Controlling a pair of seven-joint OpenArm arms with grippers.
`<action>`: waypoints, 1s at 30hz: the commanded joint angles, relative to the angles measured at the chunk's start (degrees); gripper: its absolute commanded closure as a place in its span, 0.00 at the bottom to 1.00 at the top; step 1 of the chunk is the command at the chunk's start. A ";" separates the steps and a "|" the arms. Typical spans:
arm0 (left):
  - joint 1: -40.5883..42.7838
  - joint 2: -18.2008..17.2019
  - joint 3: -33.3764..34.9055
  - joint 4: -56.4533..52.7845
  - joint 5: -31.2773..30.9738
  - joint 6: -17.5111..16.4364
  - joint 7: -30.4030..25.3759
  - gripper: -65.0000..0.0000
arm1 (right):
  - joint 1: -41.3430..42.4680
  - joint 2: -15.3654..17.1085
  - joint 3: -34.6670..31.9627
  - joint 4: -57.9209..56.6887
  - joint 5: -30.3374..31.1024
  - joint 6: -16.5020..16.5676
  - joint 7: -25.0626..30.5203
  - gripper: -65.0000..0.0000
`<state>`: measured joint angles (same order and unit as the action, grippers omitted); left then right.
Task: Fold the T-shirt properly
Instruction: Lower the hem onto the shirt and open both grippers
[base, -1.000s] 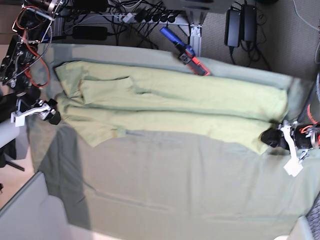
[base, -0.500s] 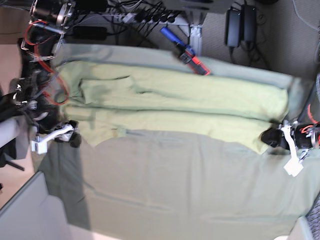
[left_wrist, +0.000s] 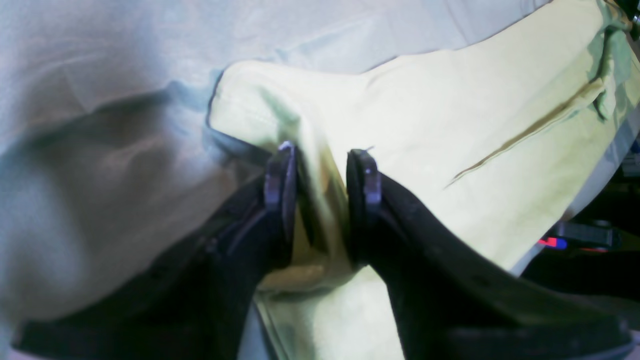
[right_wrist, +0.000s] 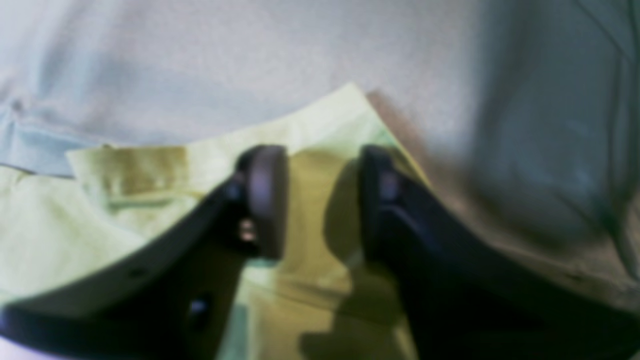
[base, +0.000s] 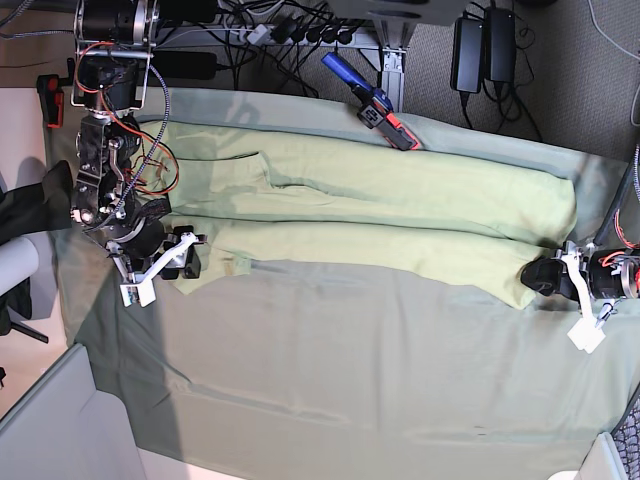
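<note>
The far corner of the T-shirt lies flat between my right gripper's half-open fingers. Next, I open them wider, pinch the cloth by its tip (base: 187, 287) and fold it back.
The light yellow-green T-shirt (base: 400, 215) lies folded lengthwise across the grey-green table cloth (base: 380, 370). My right gripper (base: 190, 262) is at the shirt's near left corner. In the right wrist view the gripper (right_wrist: 320, 155) is open, its fingers straddling that corner of the shirt (right_wrist: 320, 120). My left gripper (base: 540, 277) is at the shirt's near right corner. In the left wrist view the gripper (left_wrist: 322, 155) pinches a raised ridge of the shirt (left_wrist: 450, 125) between its fingers.
A blue and red tool (base: 372, 100) lies at the table's back edge. Cables and power bricks (base: 480, 50) lie on the floor behind. A dark cloth (base: 20, 205) hangs at the far left. The table cloth (left_wrist: 100, 75) is wrinkled beside the shirt.
The right arm has swung from the table's left edge inward and down onto the shirt's near left corner. The left arm has not moved.
</note>
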<state>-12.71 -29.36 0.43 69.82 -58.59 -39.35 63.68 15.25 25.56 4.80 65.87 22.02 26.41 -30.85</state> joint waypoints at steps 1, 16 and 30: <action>-1.20 -0.96 -0.37 0.90 -1.18 -0.65 -0.61 0.69 | 1.40 1.09 0.50 0.66 0.44 1.90 1.31 0.74; 0.61 -0.94 -0.37 0.90 -1.20 -0.65 -0.68 0.69 | 1.46 1.05 13.46 -0.81 1.20 1.88 2.80 0.36; 1.62 -0.94 -0.37 0.90 -1.18 -0.65 -0.70 0.69 | 1.40 -0.92 10.54 -9.07 5.62 2.08 9.51 0.33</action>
<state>-10.02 -29.39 0.43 69.82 -58.65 -39.33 63.64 15.42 23.77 15.25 55.90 26.85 26.41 -22.11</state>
